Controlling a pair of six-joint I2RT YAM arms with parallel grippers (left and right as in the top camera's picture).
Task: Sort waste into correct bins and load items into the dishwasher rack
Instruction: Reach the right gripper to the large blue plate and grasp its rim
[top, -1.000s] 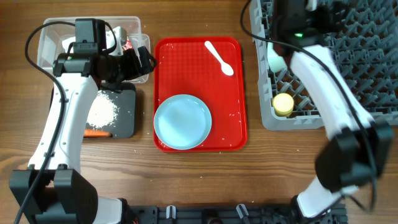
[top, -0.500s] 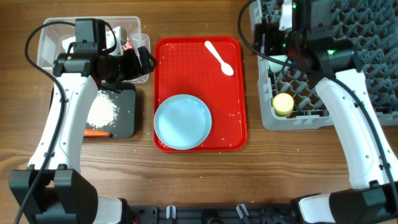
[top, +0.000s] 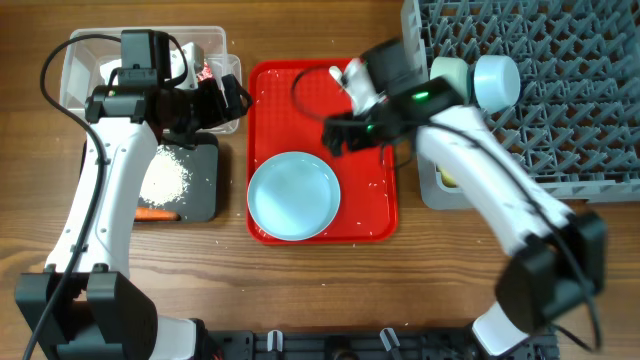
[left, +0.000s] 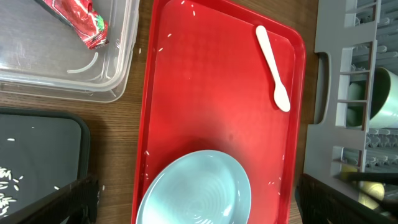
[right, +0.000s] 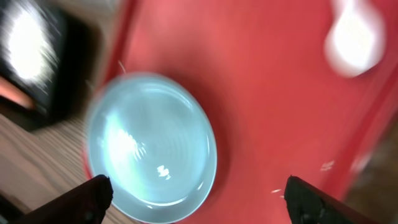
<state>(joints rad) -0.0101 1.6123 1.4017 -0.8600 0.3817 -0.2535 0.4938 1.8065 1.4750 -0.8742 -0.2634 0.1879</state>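
The pale blue plate's rim (top: 338, 184) (right: 212, 177) on the side that faces the grey rack is next for my right gripper, which should move there and close on it.
The large pale blue plate (top: 293, 196) lies at the front of the red tray (top: 375, 215). My right gripper (top: 338, 135) hovers open and empty over the tray just behind the plate; in its blurred view the plate (right: 152, 146) lies between the fingers (right: 202, 199) and the white spoon (right: 354, 37) is at top right. My left gripper (top: 230, 100) is open and empty by the clear tub (top: 85, 55), which holds the red wrapper (left: 84, 25). Its view shows the spoon (left: 273, 68) and plate (left: 193, 190). Two bowls (top: 497, 80) sit in the grey rack (top: 560, 120).
The black tray (top: 200, 195) holds rice (top: 165, 180) and a carrot (top: 155, 213) at its front edge. The yellow cup (top: 448, 178) shows partly behind my right arm in the rack's front left corner. Loose rice grains dot the red tray.
My right arm has swung left from the rack to above the red tray, now covering most of the spoon. The bowls now show in the rack. The left arm has not moved.
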